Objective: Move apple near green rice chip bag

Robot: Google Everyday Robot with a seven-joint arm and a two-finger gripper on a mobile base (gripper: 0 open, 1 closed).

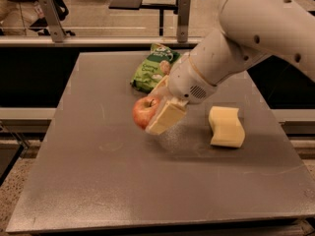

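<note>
Next, I set the apple against the near edge of the green rice chip bag (168, 89).
The red-and-yellow apple (144, 112) is held between the gripper's (158, 107) cream fingers, lifted above the grey table (98, 171) near its middle. The near finger (166, 118) crosses the apple's right side. The green rice chip bag (152, 69) lies on the table just behind the apple, at the back centre, partly hidden by the white arm (236, 43) coming in from the upper right.
A pale yellow wavy-edged sponge (226, 127) lies on the table to the right of the gripper. Beyond the table's far edge are a rail, metal posts (183, 13) and office furniture on the floor.
</note>
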